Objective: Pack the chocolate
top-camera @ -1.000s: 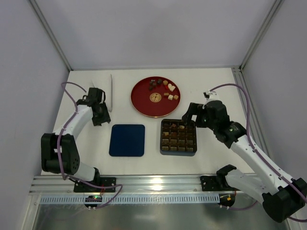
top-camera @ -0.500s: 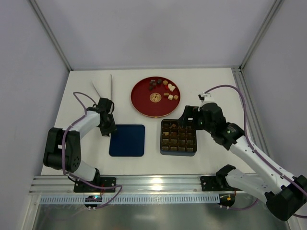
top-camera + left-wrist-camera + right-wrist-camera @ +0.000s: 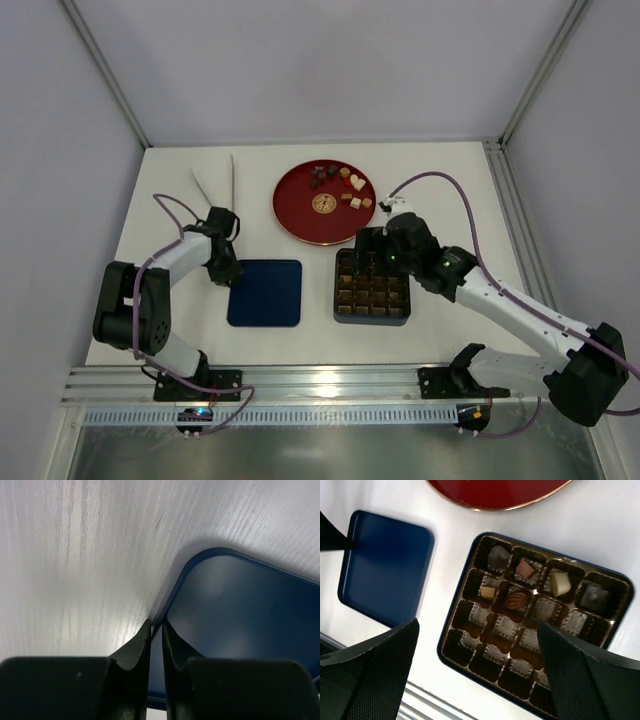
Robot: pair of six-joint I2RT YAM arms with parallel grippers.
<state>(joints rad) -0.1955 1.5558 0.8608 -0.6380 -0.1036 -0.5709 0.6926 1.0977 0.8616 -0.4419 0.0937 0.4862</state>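
My right gripper is to go to the navy lid next and close on the middle of its tray-side edge (image 3: pixel 300 291) (image 3: pixel 424 577), opposite my left gripper.
Several loose pieces of chocolate (image 3: pixel 340 180) lie on the far side of a red plate (image 3: pixel 300 215). Several more chocolate pieces (image 3: pixel 525 568) sit in the far rows of the dark brown tray (image 3: pixel 371 312), whose rim (image 3: pixel 451 615) also shows in the right wrist view. My right gripper (image 3: pixel 372 250) hangs wide open over the tray's far edge, its jaws (image 3: pixel 477 625) holding nothing. My left gripper (image 3: pixel 222 264) is at the far left corner of the navy lid (image 3: pixel 265 295). Its jaws (image 3: pixel 155 625) are pinched on the lid's rim (image 3: pixel 172 587).
A white folded piece (image 3: pixel 228 185) lies at the back left, behind the left gripper. The red plate (image 3: pixel 495 492) borders the tray on its far side. The lid (image 3: pixel 385 565) lies flat to the left of the tray, with a strip of bare table between them.
My left gripper moved from beside the white piece to the lid's corner and narrowed onto its rim. My right arm swung left, from the tray's right side to over its far edge.
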